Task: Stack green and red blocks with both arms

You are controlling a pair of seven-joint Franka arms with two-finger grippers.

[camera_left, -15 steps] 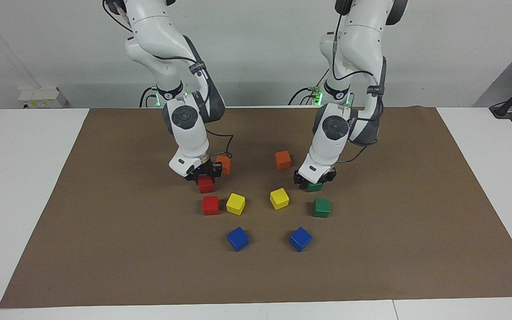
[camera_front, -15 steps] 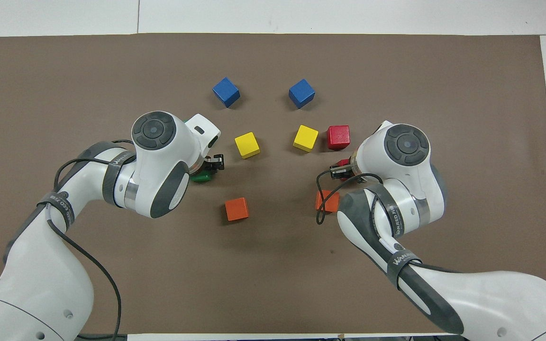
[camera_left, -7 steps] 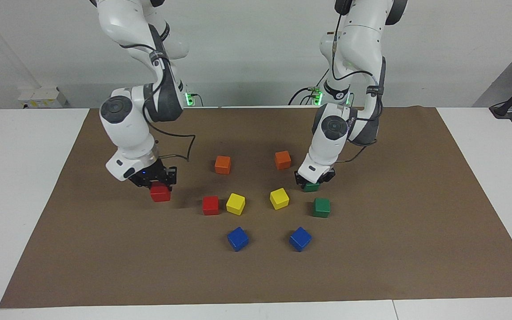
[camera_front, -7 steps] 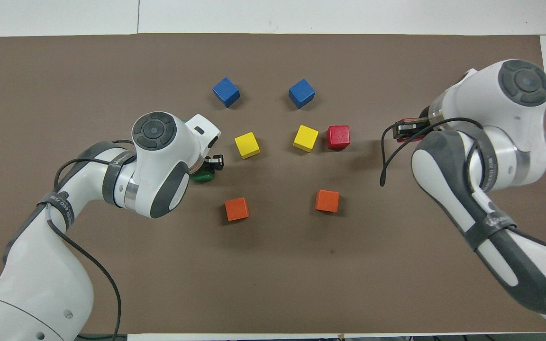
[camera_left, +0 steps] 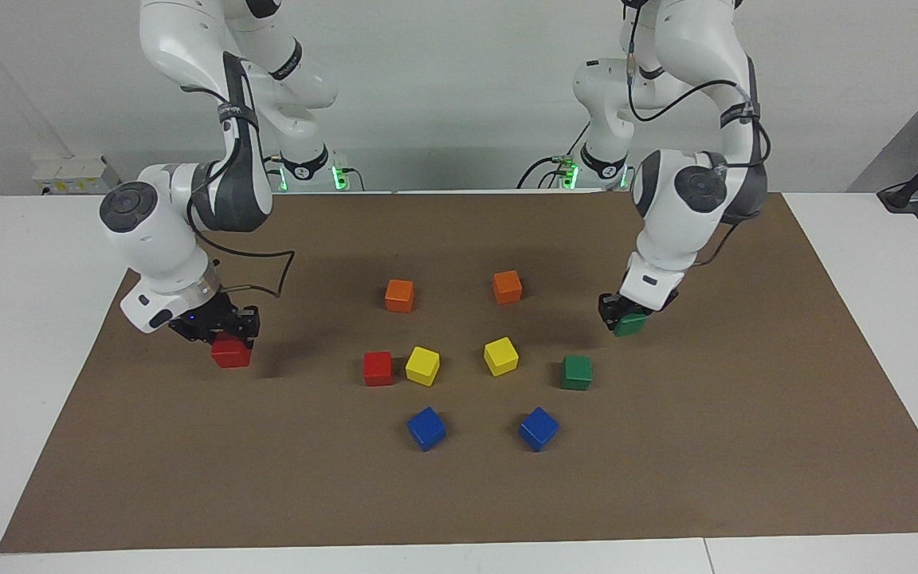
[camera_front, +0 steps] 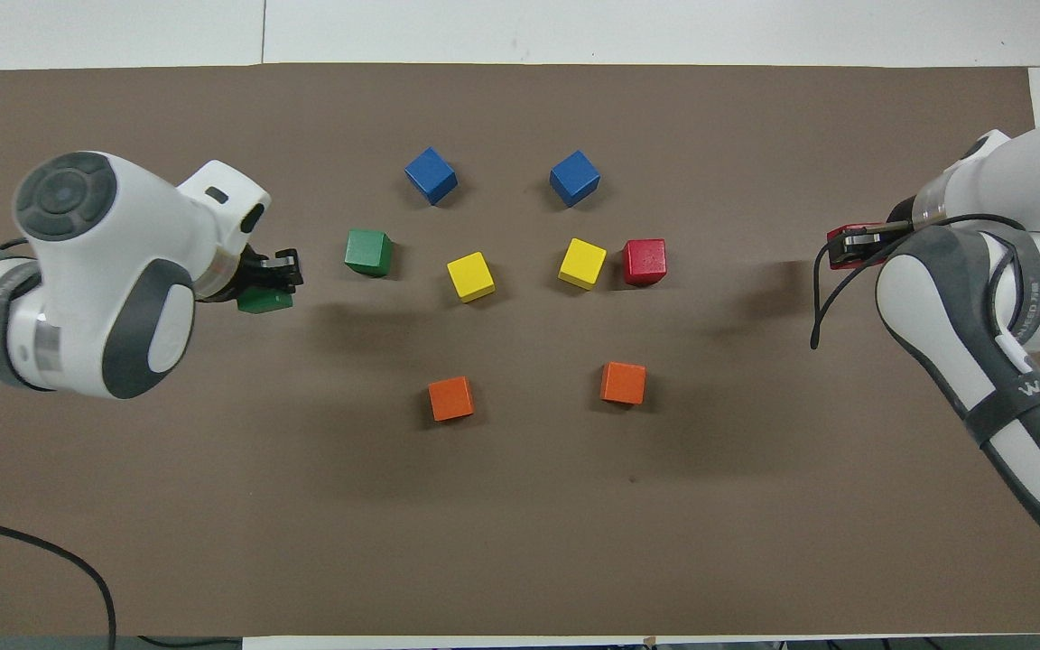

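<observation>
The robot's right gripper should set the red block, still held well above the mat, down on the bare brown mat in line with the middle row (camera_front: 831, 271).
My right gripper (camera_left: 224, 338) is shut on a red block (camera_left: 231, 351) and holds it well above the brown mat, toward the right arm's end; it also shows in the overhead view (camera_front: 849, 246). My left gripper (camera_left: 625, 317) is shut on a green block (camera_left: 631, 324), a little above the mat toward the left arm's end; the block shows under the gripper (camera_front: 269, 285) in the overhead view (camera_front: 264, 302). A second red block (camera_left: 378, 368) and a second green block (camera_left: 576, 372) lie on the mat at the two ends of the middle row.
Two yellow blocks (camera_left: 422, 366) (camera_left: 500, 355) lie between the loose red and green ones. Two orange blocks (camera_left: 399, 295) (camera_left: 507, 286) lie nearer to the robots, two blue blocks (camera_left: 426, 428) (camera_left: 539, 428) farther. The brown mat (camera_left: 746, 446) covers the white table.
Both arms have swung outward from the middle with their blocks. The right one carried the red block toward its end, the left one the green block toward its end.
</observation>
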